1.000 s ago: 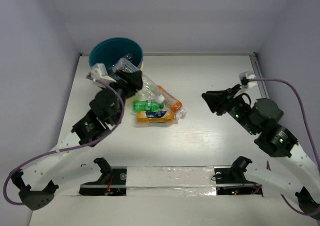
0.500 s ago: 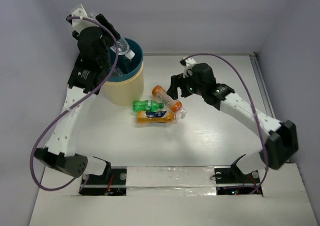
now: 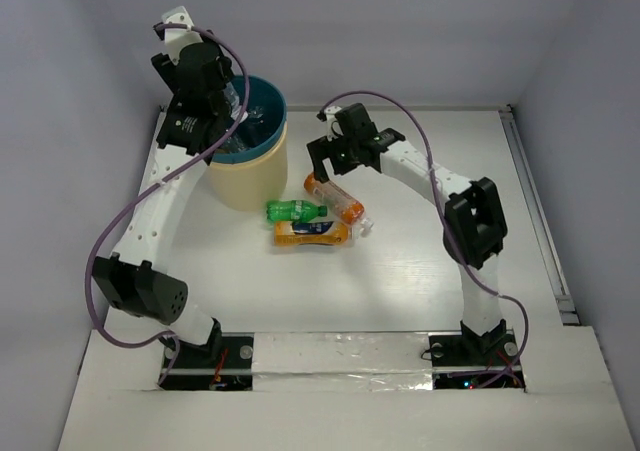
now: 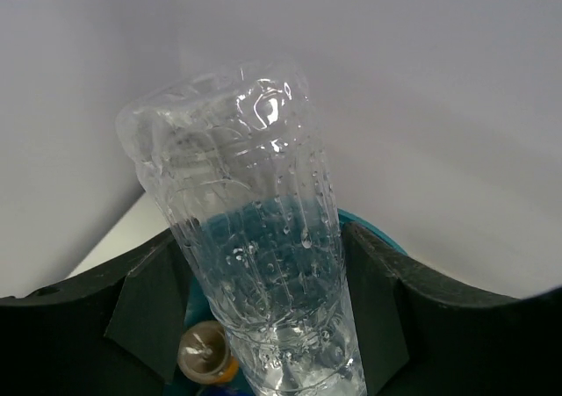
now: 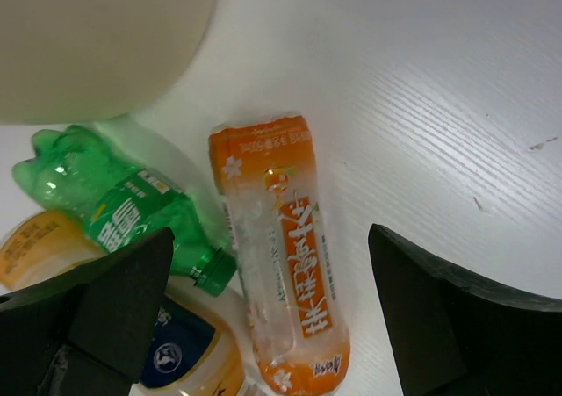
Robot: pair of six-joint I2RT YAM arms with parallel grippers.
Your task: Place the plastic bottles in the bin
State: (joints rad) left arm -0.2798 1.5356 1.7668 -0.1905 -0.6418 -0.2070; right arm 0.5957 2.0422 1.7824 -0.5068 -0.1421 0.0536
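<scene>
I should close my right gripper on the clear middle (image 3: 330, 196) (image 5: 273, 222) of the orange bottle, near the bottle's orange bottom end.
My left gripper (image 3: 230, 123) is shut on a clear plastic bottle (image 4: 250, 238), holding it over the teal mouth of the bin (image 3: 272, 153); its fingers (image 4: 145, 313) press both sides of the bottle. An orange bottle's base (image 4: 204, 354) shows inside the bin below. Right of the bin lie three bottles on the table: an orange one (image 3: 338, 197), a green one (image 3: 292, 210) and an orange one with a dark label (image 3: 312, 233). My right gripper (image 3: 325, 167) hangs open just above the orange bottle (image 5: 281, 255), its fingers astride it without touching.
The bin's cream body (image 5: 97, 36) stands close to the left of the bottle pile. The green bottle (image 5: 114, 207) and the dark-labelled one (image 5: 176, 356) lie against the orange one. The orange bottle's clear, capped neck points to the front right. Walls close the back and sides.
My left arm has risen from beside the bin to above it, carrying the clear bottle. My right arm has swung left across the table to the orange bottle, and its jaws have opened wide.
</scene>
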